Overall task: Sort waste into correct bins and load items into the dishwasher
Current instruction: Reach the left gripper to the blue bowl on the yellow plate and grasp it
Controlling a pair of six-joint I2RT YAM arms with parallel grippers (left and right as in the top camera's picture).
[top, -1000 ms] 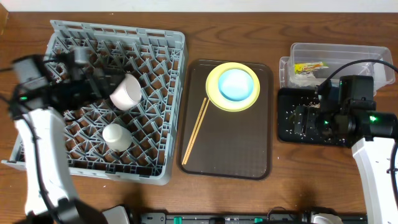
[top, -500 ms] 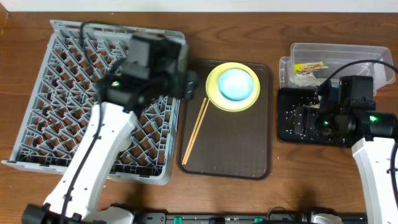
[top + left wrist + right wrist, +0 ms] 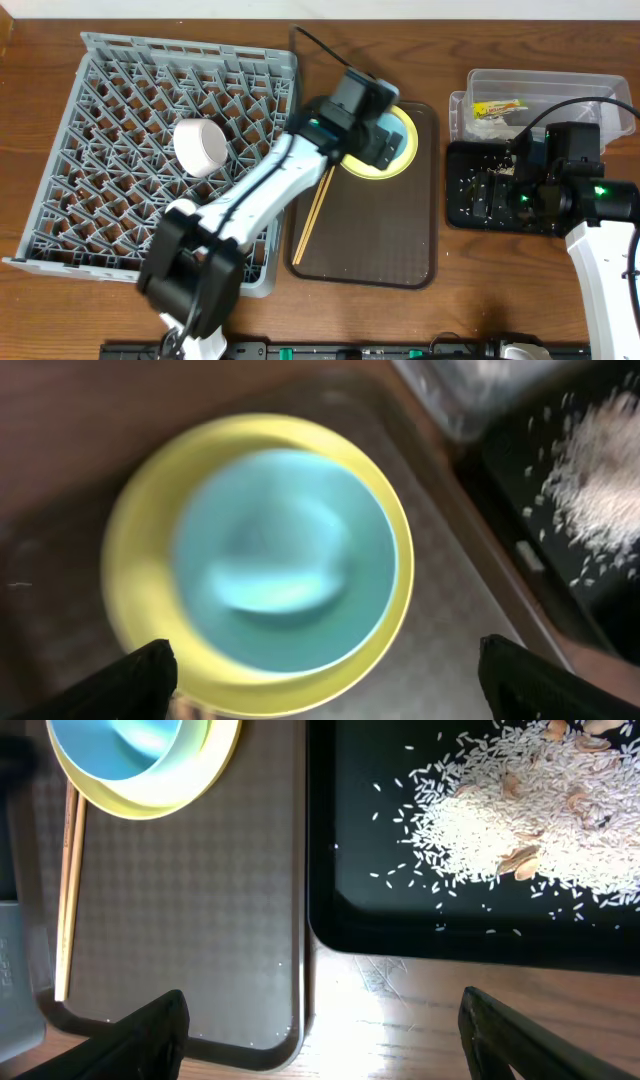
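Note:
The robot's left gripper will go to the light blue bowl next and close on the bowl's rim (image 3: 408,157) (image 3: 384,610), on the side toward the black tray.
My left gripper (image 3: 320,680) hangs open above the light blue bowl (image 3: 285,555), which sits in the yellow-green plate (image 3: 140,560); that view is blurred. From overhead the left gripper (image 3: 382,140) covers most of the plate (image 3: 375,170) on the brown tray. Wooden chopsticks (image 3: 315,205) lie left of the plate. A pinkish-white bowl (image 3: 202,148) rests in the grey dish rack (image 3: 120,80). My right gripper (image 3: 330,1040) is open and empty over the gap between the brown tray and the black tray (image 3: 400,935), which holds rice scraps (image 3: 520,810).
The clear tub (image 3: 540,90) at the back right holds the printed wrapper (image 3: 500,108). The brown serving tray (image 3: 365,240) lies between rack and black tray (image 3: 470,215). My left arm stretches across the rack's right side. Bare wood runs along the table's front.
My left arm swung right from the rack to above the plate and bowl, its jaws widening. The pinkish-white bowl stayed in the rack. The right arm has not moved.

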